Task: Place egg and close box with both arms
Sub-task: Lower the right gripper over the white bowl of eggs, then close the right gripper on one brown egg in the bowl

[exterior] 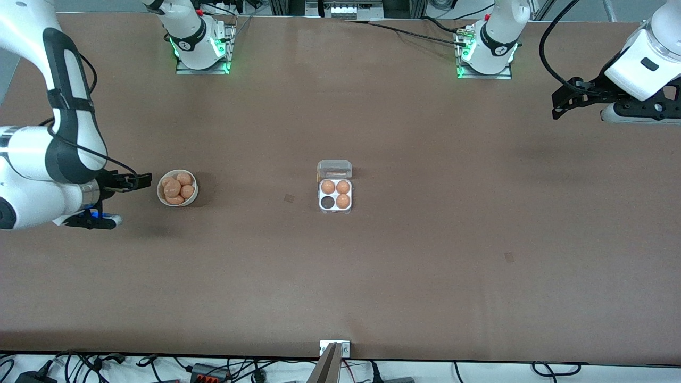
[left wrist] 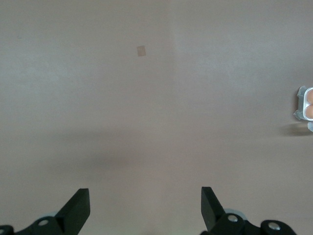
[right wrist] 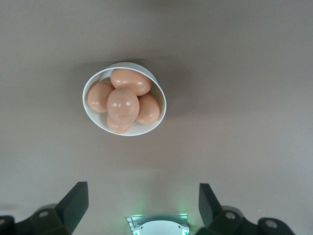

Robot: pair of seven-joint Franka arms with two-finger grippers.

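Next, I close my right gripper on the sides of the top egg (exterior: 172, 188) (right wrist: 123, 105), the one that rests on the others in the middle of the white bowl.
The box (exterior: 326, 202) sits mid-table with its clear lid (exterior: 334, 169) swung open. Three of its cells hold brown eggs (exterior: 343, 200) and one cell is dark and empty. More eggs (exterior: 172, 188) (right wrist: 122, 103) are piled in a round white bowl (exterior: 159, 194) (right wrist: 128, 64) toward the right arm's end of the table. My right gripper (exterior: 141, 182) (right wrist: 143, 191) hangs open beside the bowl with nothing between its fingers. Toward the left arm's end, my left gripper (exterior: 557, 105) (left wrist: 145, 196) is open over bare table. An edge of the box (left wrist: 305, 104) shows in the left wrist view.
Two small tape squares lie flat on the brown table, one (exterior: 289, 198) between bowl and box and one (exterior: 509, 257) (left wrist: 141, 51) toward the left arm's end. The arm bases (exterior: 202, 48) (exterior: 487, 53) stand along the table edge farthest from the front camera.
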